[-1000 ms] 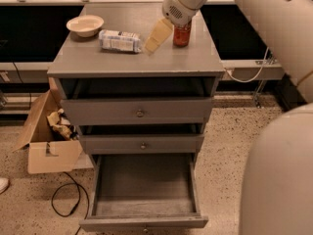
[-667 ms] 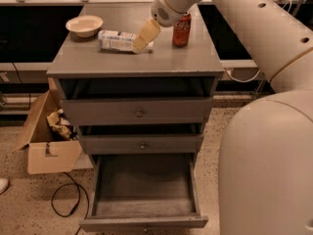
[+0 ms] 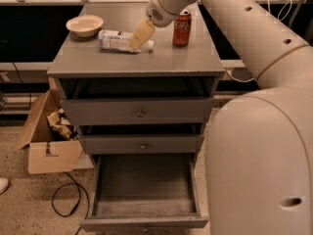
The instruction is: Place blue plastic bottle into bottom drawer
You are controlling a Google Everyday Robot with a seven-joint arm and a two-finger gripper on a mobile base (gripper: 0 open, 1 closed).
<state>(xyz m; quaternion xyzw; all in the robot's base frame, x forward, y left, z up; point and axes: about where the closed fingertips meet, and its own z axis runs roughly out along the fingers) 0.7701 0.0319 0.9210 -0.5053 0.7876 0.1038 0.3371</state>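
Next, I close my gripper on the clear part (image 3: 136, 45) of the blue plastic bottle, between its label and its cap end.
The blue plastic bottle (image 3: 113, 39) lies on its side on the grey cabinet top (image 3: 98, 62), its cap end pointing right. My gripper (image 3: 140, 35) hangs down from the arm and sits over the bottle's right end, next to its neck. The bottom drawer (image 3: 144, 223) is pulled out below, and its grey inside holds nothing. The two upper drawers (image 3: 140, 113) are shut.
A red soda can (image 3: 182, 28) stands upright right of the gripper. A cream bowl (image 3: 84, 24) sits at the back left of the top. An open cardboard box (image 3: 49, 146) and a black cable (image 3: 66, 199) lie on the floor to the left. My large white arm (image 3: 264, 131) fills the right side.
The gripper has moved left and down, away from the soda can and onto the bottle's right end. The bottle, can and drawers have not moved.
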